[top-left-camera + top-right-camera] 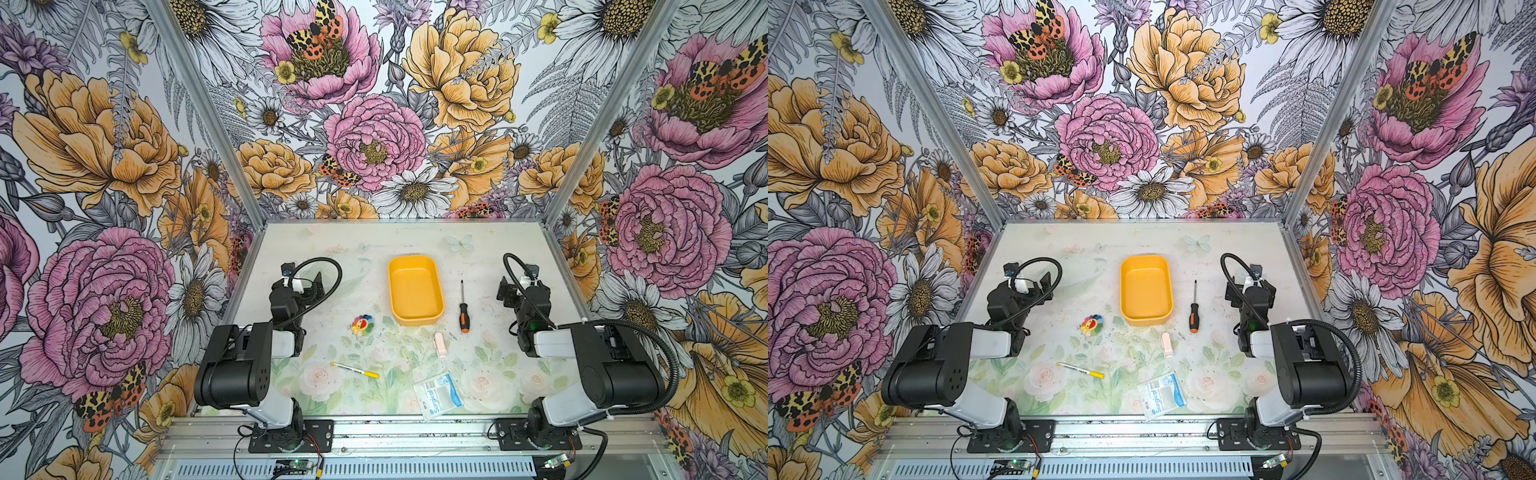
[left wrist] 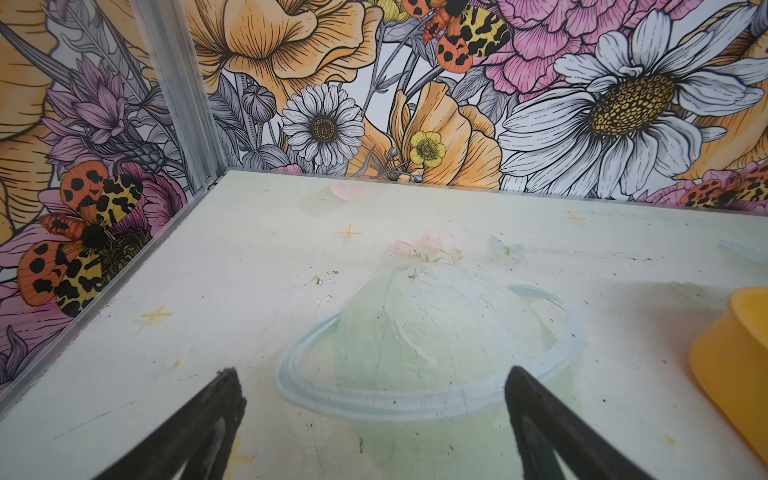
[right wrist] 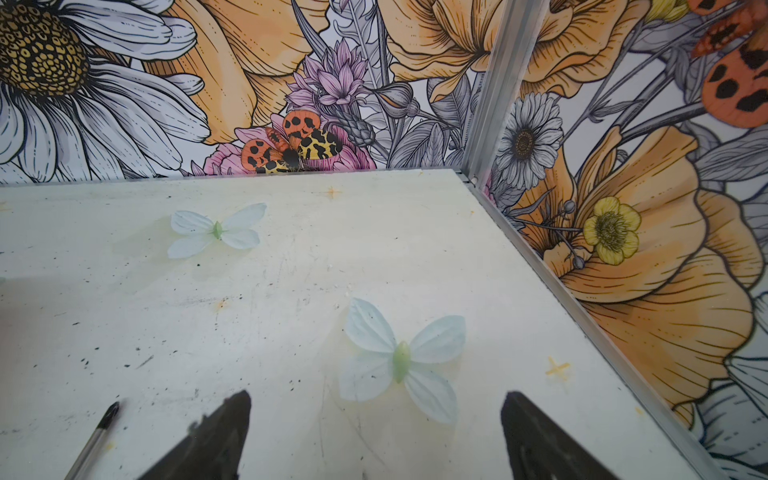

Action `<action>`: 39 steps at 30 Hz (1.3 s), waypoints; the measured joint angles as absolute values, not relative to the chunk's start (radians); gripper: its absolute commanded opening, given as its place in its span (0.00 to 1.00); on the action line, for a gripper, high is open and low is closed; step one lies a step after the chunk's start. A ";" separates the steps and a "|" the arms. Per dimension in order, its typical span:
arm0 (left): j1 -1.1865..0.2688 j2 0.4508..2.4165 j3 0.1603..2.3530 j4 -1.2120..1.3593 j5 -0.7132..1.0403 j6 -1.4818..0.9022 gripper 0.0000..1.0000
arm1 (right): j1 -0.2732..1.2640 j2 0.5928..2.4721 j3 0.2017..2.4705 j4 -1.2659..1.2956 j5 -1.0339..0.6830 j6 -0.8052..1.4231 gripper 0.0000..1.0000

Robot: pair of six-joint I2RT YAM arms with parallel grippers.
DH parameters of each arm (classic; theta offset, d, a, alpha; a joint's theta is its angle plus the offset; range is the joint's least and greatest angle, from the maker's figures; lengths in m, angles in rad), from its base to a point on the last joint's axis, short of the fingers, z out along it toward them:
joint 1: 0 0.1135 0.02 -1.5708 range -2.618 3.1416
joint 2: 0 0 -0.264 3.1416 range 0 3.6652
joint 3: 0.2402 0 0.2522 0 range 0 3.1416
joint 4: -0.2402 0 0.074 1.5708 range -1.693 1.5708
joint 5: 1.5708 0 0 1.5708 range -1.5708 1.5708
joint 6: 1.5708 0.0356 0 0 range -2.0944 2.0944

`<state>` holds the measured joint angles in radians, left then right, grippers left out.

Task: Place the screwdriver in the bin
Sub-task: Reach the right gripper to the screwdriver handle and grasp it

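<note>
The screwdriver lies beside the bin, and my right gripper needs to close on the middle of the black handle [image 1: 464, 317] of the screwdriver.
The screwdriver [image 1: 464, 316] [image 1: 1194, 316] lies flat on the table just right of the bin, black handle with orange end toward the front and thin shaft pointing back. Its shaft tip [image 3: 106, 417] shows in the right wrist view, beside the gripper and outside the jaws. The bin [image 1: 391, 286] [image 1: 1122, 286] is a shallow yellow-orange tray in mid-table with nothing in it; one corner [image 2: 731, 365] shows in the left wrist view. My right gripper [image 1: 505, 291] [image 3: 376, 399] stands open to the right of the screwdriver. My left gripper [image 1: 311, 286] [image 2: 372, 374] is open left of the bin.
A rainbow flower toy [image 1: 362, 324], a white-and-yellow pen [image 1: 354, 370], a small pale pink block [image 1: 440, 345] and a white-and-blue packet [image 1: 438, 395] lie nearer the front. Floral walls with metal posts close the table on three sides.
</note>
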<state>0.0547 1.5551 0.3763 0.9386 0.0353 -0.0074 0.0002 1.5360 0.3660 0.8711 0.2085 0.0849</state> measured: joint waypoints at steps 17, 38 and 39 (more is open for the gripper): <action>0.005 1.174 0.572 0.436 0.100 -0.143 0.99 | 0.033 1.244 0.679 0.239 0.151 0.207 0.87; -0.186 1.102 0.528 0.128 0.194 -0.499 0.99 | 0.292 1.385 0.817 -0.410 -0.148 0.476 0.79; -0.186 1.102 0.529 0.114 0.201 -0.501 0.99 | 0.297 1.396 0.816 -0.418 -0.148 0.479 0.78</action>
<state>-0.1860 1.1023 0.5289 0.1143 0.2012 -0.5011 0.2966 1.3964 0.8162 -0.4175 -0.1482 0.4789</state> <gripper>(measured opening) 0.988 0.788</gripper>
